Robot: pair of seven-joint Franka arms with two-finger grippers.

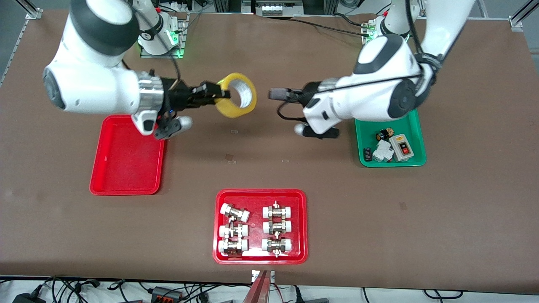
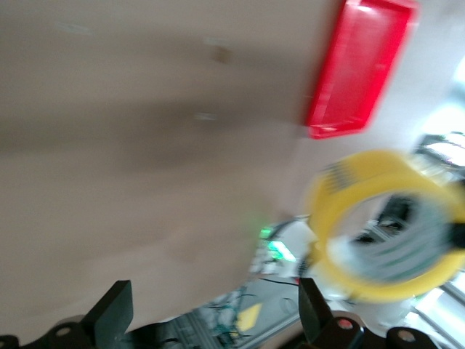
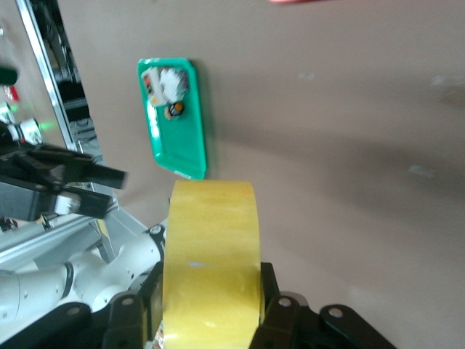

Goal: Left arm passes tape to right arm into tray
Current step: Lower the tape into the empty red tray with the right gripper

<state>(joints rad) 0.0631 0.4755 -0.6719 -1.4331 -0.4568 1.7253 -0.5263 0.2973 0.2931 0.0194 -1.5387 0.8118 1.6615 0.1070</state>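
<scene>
My right gripper needs to let go of the yellow tape, still over the bare table, near the center of the plain red tray [image 1: 133,148].
The yellow tape [image 1: 230,110] hangs in the air over the bare table, upright, with its pale core showing. My right gripper [image 1: 223,93] is shut on the ring's wall; in the right wrist view the fingers [image 3: 270,289] press both sides of the tape [image 3: 211,247]. My left gripper [image 1: 274,93] is open and empty, a short gap from the tape toward the left arm's end; its fingers stand wide apart in the left wrist view [image 2: 214,309], where the tape [image 2: 328,218] shows ahead. The plain red tray [image 1: 126,160] lies below the right arm's wrist, nearer the front camera.
A red tray with white-capped metal fittings [image 1: 261,194] lies near the table's front edge. A green tray [image 1: 391,164] with small electrical parts lies under the left arm; it also shows in the right wrist view [image 3: 190,138]. Both arm bases stand along the top.
</scene>
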